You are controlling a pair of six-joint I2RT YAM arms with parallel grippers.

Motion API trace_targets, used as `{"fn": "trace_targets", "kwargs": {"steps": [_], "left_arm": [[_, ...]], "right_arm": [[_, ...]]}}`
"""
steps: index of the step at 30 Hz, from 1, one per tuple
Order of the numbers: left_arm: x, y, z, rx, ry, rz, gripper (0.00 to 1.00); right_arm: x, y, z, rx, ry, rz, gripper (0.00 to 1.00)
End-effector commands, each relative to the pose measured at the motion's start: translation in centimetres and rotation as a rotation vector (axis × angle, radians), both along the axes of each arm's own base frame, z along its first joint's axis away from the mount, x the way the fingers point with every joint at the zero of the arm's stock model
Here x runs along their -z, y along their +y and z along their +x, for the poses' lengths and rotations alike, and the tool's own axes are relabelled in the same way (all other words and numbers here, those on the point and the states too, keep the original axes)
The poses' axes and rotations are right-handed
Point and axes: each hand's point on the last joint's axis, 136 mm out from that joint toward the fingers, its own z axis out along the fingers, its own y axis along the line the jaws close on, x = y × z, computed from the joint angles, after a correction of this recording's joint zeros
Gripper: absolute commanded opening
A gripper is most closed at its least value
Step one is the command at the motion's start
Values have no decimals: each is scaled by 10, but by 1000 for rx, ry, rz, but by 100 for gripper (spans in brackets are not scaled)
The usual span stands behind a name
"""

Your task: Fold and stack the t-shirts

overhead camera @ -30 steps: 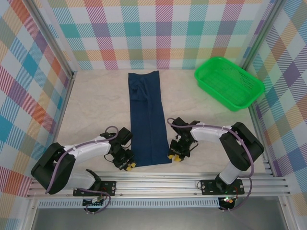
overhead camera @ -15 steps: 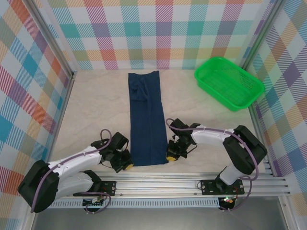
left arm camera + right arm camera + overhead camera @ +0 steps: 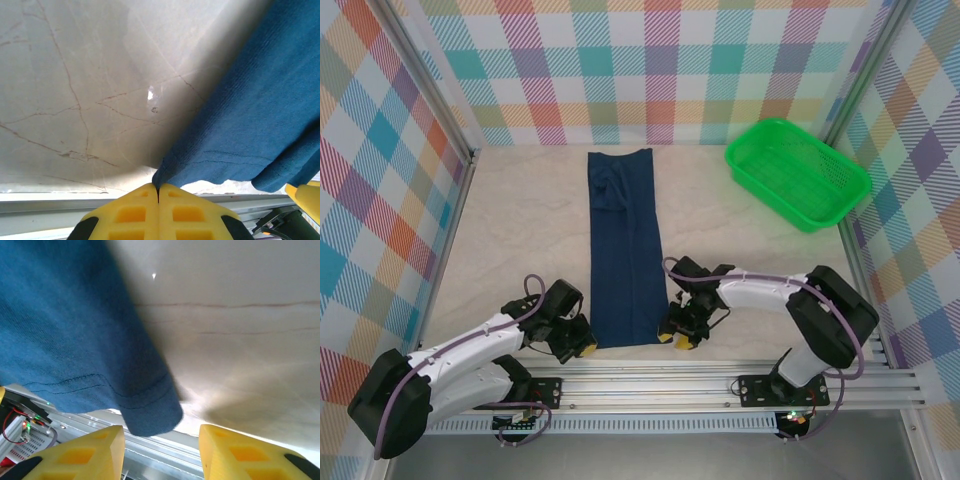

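The hem corner is held only by its outer tip in my left gripper, so that gripper should open and take the hem farther in before folding (image 3: pixel 181 176) the navy t-shirt.
The navy t-shirt (image 3: pixel 625 240) lies folded into a long narrow strip running from the back wall toward the near edge of the table. My left gripper (image 3: pixel 586 346) sits at its near left corner, and in the left wrist view the yellow fingers (image 3: pixel 125 212) are shut on that corner of the t-shirt (image 3: pixel 250 120). My right gripper (image 3: pixel 677 335) is at the near right corner. Its jaws stand open in the right wrist view, with the hem corner of the t-shirt (image 3: pixel 150 412) hanging between the fingertips (image 3: pixel 95 450), untouched.
A green plastic basket (image 3: pixel 797 171) stands at the back right. The marble tabletop (image 3: pixel 520 220) is bare on both sides of the strip. An aluminium rail (image 3: pixel 660 378) runs along the near edge just in front of both grippers.
The left arm swung lower and its gripper closed on the shirt's near left corner. The right gripper shifted slightly left to the right corner. The near hem narrowed a little.
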Motion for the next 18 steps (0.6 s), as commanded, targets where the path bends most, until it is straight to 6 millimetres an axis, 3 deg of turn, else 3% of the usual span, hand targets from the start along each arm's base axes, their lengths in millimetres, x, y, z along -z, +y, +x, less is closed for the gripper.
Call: {"fn": "trace_targets", "kwargs": {"steps": [1, 5, 10, 13, 14, 18], "left_arm": [[3, 4, -11, 19, 39, 20, 0], [-3, 5, -10, 29, 27, 30, 0], [-13, 12, -8, 44, -3, 67, 10], [-12, 15, -8, 45, -3, 82, 36], [-12, 14, -7, 45, -8, 78, 40], [-4, 11, -6, 39, 2, 75, 44]], "right_arm": [[2, 10, 8, 6, -4, -8, 43], [11, 9, 14, 17, -14, -39, 33], [10, 9, 23, -3, -58, -62, 20], [8, 11, 24, -9, -64, -60, 9], [8, 11, 24, -11, -66, -56, 8], [5, 13, 24, -13, -68, -44, 2]]}}
